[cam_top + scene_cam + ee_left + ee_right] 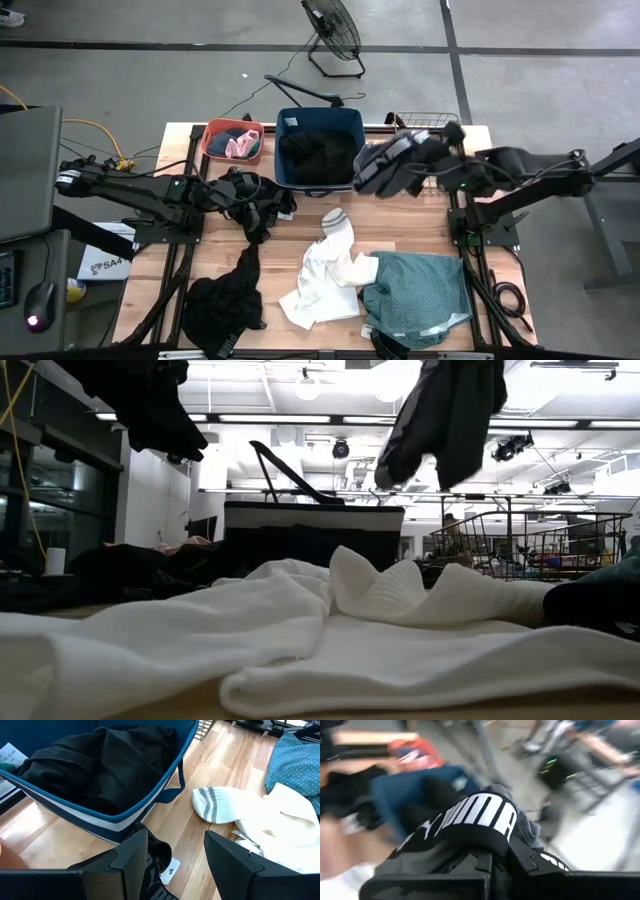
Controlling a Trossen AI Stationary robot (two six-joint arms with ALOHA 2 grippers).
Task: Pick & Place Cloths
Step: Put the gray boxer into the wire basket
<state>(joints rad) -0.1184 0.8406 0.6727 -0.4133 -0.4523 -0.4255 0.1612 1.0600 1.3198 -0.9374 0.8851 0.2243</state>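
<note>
My left gripper is going to close on the bunched cloth [264,206] of the black garment next to the navy tub, near its white label.
My left gripper [240,192] [175,860] hovers just left of the navy tub [283,170] with its fingers apart. A black garment [262,210] [150,405] lies below it, on the table. My right gripper [398,165] [490,870] is by the tub's right wall, shut on a dark grey garment [380,165] [445,415] with a PUMA waistband. On the table lie a white cloth [325,275], a striped sock [335,222], a teal-green cloth [415,295] and another black garment [225,300]. My left gripper has the black garment, with its white label [170,870], lying on the table under its open fingers [132,852]. The fingers are not closed on it, and it is not caught. My right gripper pinches the dark garment at its black waistband [475,827], which folds over the fingers and hides the contact. The rest hangs below, lifted clear of the table.
The navy tub holds black cloths [320,150]. Left of it, an orange basin [210,130] holds pink and navy pieces. A wire basket [420,120] sits at the far right corner. Bare wood shows in the middle, in front of the tub.
</note>
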